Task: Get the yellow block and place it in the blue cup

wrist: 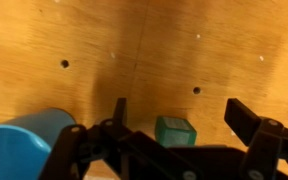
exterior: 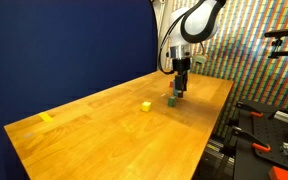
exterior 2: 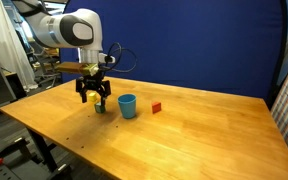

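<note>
I need to next leave the dark green cube and grip the yellow block on the wooden table by the block's opposite sides (exterior: 146,106).
The yellow block (exterior: 146,105) lies on the wooden table, apart from the gripper; it does not show in the wrist view. The blue cup (exterior 2: 128,105) stands upright beside the gripper and shows at the lower left of the wrist view (wrist: 24,142). My gripper (exterior: 181,86) (exterior 2: 94,97) is open and low over the table. Its fingers (wrist: 184,118) straddle a dark green cube (wrist: 174,130) (exterior: 171,100), which lies on the table between them, untouched.
A small red block (exterior 2: 156,107) lies just beyond the cup. A flat yellow tape mark (exterior: 47,117) is on the table far from the arm. The table edge (exterior: 209,130) borders equipment with red clamps (exterior: 259,148). A blue curtain (exterior 2: 204,40) stands behind.
</note>
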You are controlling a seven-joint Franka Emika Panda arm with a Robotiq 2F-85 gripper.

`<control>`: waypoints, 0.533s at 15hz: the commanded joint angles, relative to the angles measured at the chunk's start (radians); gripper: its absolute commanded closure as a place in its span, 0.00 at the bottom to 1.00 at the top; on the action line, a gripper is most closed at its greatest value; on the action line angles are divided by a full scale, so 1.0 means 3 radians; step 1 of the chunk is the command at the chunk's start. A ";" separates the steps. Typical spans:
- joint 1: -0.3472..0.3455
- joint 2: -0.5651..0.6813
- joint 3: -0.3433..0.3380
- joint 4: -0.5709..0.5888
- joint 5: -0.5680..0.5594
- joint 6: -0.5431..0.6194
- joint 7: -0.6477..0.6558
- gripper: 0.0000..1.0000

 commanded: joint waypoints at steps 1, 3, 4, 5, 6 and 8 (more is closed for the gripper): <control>0.0025 0.0457 0.0158 0.0448 0.0116 0.0009 -0.0086 0.00; 0.0071 0.0603 0.0194 0.0613 0.0035 0.0010 -0.0049 0.00; 0.0132 0.0646 0.0177 0.0639 -0.0053 0.0081 0.0003 0.00; 0.0175 0.0686 0.0170 0.0682 -0.0116 0.0108 0.0015 0.00; 0.0223 0.0729 0.0155 0.0720 -0.0184 0.0143 0.0029 0.00; 0.0252 0.0824 0.0177 0.0814 -0.0217 0.0136 -0.0004 0.00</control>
